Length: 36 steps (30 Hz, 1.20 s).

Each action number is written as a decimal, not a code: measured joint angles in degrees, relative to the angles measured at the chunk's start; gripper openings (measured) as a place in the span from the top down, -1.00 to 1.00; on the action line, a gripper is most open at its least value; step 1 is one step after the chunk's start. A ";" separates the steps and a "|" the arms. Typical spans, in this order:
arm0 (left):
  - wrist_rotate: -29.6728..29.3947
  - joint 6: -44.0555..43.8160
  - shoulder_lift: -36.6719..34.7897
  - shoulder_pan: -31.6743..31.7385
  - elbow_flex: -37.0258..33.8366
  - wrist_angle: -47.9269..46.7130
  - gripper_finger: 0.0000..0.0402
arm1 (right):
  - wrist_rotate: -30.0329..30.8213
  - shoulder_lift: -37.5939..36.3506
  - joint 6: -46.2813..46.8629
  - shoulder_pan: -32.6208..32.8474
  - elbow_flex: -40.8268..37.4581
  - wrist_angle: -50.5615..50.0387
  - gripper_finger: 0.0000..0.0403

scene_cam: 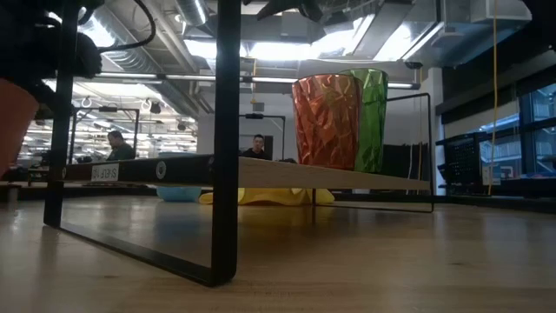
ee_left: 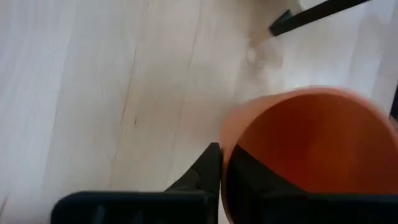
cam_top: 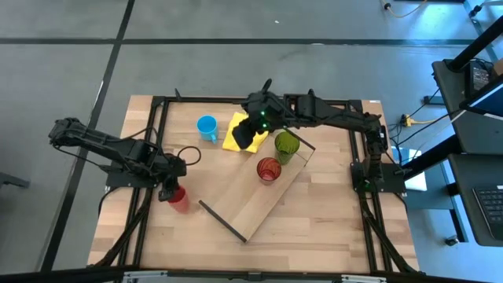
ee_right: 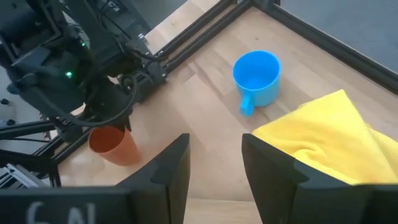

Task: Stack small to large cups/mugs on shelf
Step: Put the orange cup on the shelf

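I am going to set the smaller red cup down with my left gripper and release it on the shelf [cam_top: 251, 189], next to the dark red glass. The smaller red cup is now off the shelf's near end.
The smaller red cup [cam_top: 179, 200] [ee_left: 311, 155] is in my left gripper [cam_top: 170, 191] [ee_left: 224, 158], near the table's left edge, off the shelf's near end. The shelf [cam_top: 259, 196] lies slantwise on the table. On its far end stand the green tumbler [cam_top: 286, 145] [scene_cam: 375, 117] and, beside it, the dark red glass [cam_top: 269, 169] [scene_cam: 326, 122]. The blue mug [cam_top: 207, 127] [ee_right: 256, 74] stands on the table by the yellow cloth [cam_top: 238, 132]. My right gripper [cam_top: 251, 135] [ee_right: 214, 162] hovers open above that cloth. My left gripper holds the smaller red cup by its rim wall [ee_left: 227, 146], one finger inside the cup [ee_left: 249, 171] and one outside [ee_left: 208, 168]. The fingers come from above, slanting down. In the low view the cup [scene_cam: 13, 122] hangs clear of the table.
Black frame bars [cam_top: 157, 126] run along the table's left and right sides. The shelf's black end bar [scene_cam: 228, 139] stands close in the low view. Bare tabletop [cam_top: 314, 228] lies near the table's front. People sit in the room far behind the table.
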 joint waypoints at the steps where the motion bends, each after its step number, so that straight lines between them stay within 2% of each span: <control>1: -0.16 0.03 0.00 0.02 0.03 0.36 0.96 | -0.25 -0.04 0.02 -0.24 0.00 0.13 0.27; 7: -4.27 2.93 0.00 1.01 3.77 -4.97 0.98 | -1.74 -0.22 1.38 -1.32 0.00 1.09 0.27; 12: -11.40 5.12 0.00 5.63 14.73 -13.31 0.98 | -0.65 -0.86 1.37 -1.74 0.00 0.97 0.27; 17: -14.87 5.67 1.59 11.58 25.93 -10.30 0.99 | 6.99 -4.49 -5.53 -1.06 0.00 5.51 0.27; 20: -14.71 6.44 5.18 14.83 28.43 -7.82 0.99 | 12.83 -7.53 -7.74 0.23 0.04 8.88 0.27; 24: -10.93 9.30 12.55 17.00 28.76 -2.06 0.99 | 19.74 -11.58 -7.78 2.31 0.13 9.52 0.27; 26: -8.99 10.81 16.65 17.32 29.17 -0.25 0.99 | 21.92 -13.00 -7.76 3.69 0.13 8.87 0.27; 30: -8.70 13.98 24.58 16.45 33.26 0.06 1.00 | 25.89 -14.60 -6.26 8.05 0.11 7.65 0.27; 36: -8.70 18.12 32.19 13.11 40.30 0.11 1.00 | 38.31 -15.10 3.47 16.33 0.09 0.71 0.27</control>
